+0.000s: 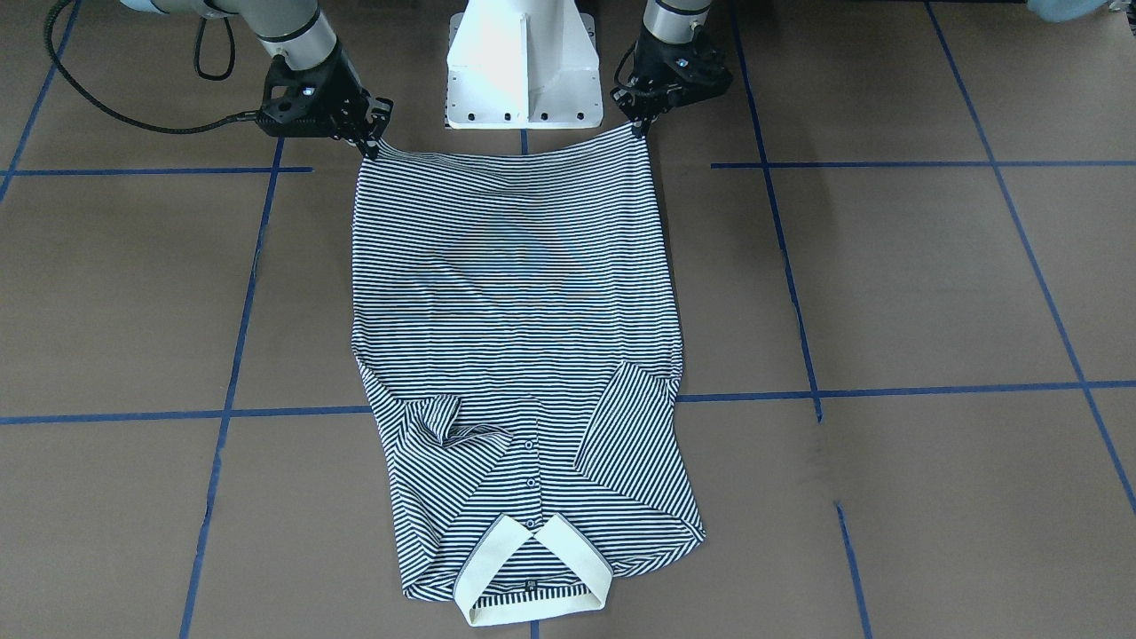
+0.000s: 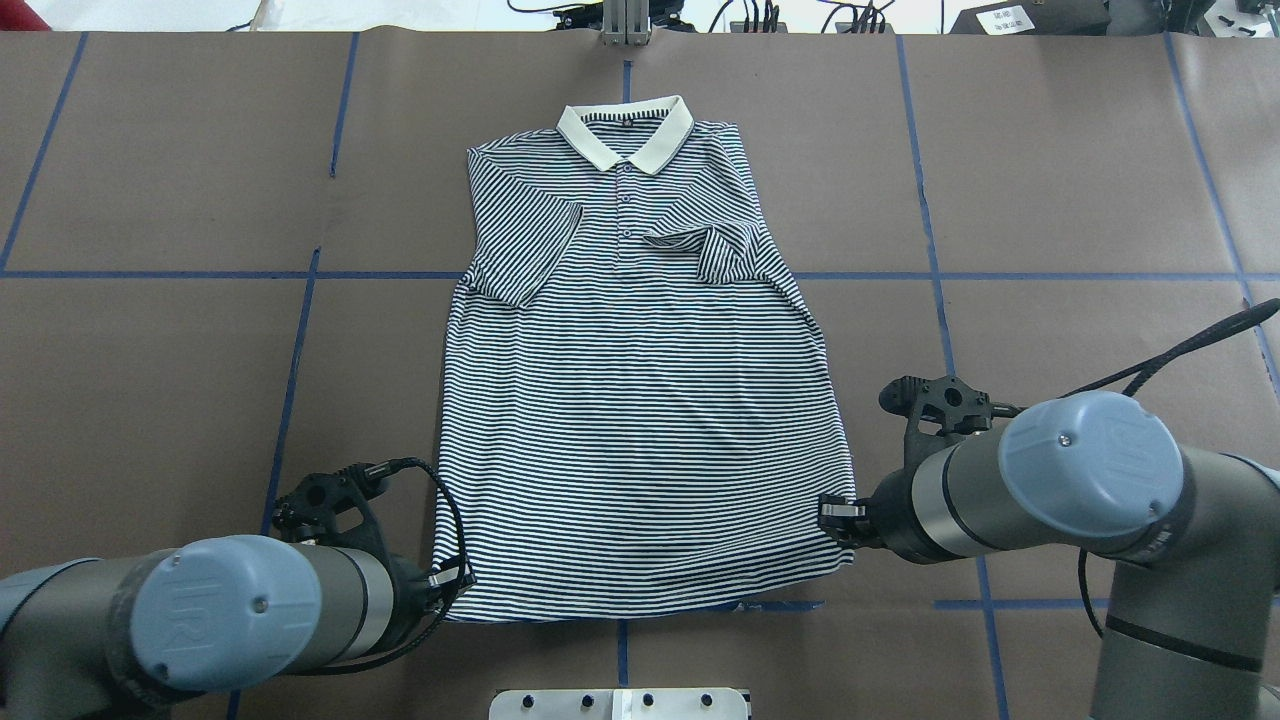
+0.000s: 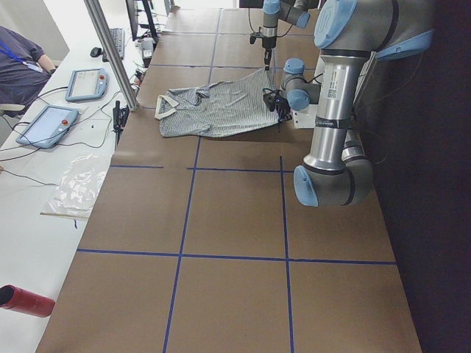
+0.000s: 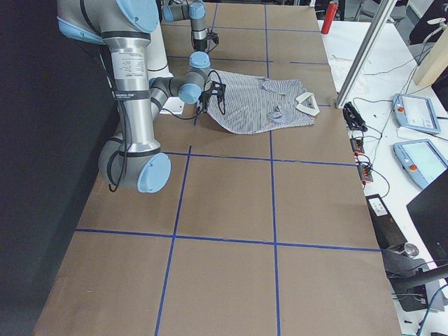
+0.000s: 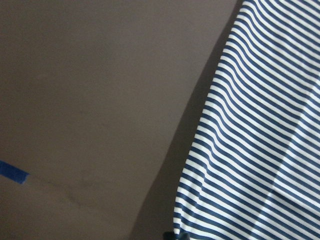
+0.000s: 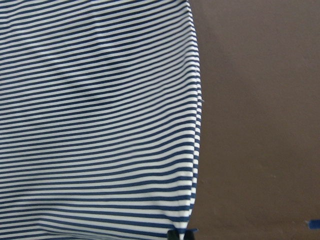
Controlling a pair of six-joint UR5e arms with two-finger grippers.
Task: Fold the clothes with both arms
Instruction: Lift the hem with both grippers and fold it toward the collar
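My left gripper will set the hem corner free on the brown table (image 1: 725,425), beside the folded sleeve of the shirt and close to the blue tape.
The striped polo shirt (image 2: 640,400) lies face up on the brown table, cream collar (image 2: 625,135) on the far side and both sleeves folded in over the chest. It also shows in the front-facing view (image 1: 515,311). My left gripper (image 2: 452,580) is shut on the hem's near left corner; in the front-facing view this gripper (image 1: 639,126) is at the upper right. My right gripper (image 2: 832,515) is shut on the hem's near right corner and shows in the front-facing view (image 1: 371,144) at the upper left. The hem is stretched between them. The wrist views show striped cloth (image 5: 260,150) (image 6: 95,125) held at the frames' bottom edges.
The white pedestal base (image 1: 524,67) stands just behind the hem, between the arms. Blue tape lines (image 2: 300,330) cross the brown table cover. Tablets and cables (image 4: 413,112) lie on the side bench beyond the table's far edge. A red can (image 3: 26,300) lies at the table's left end.
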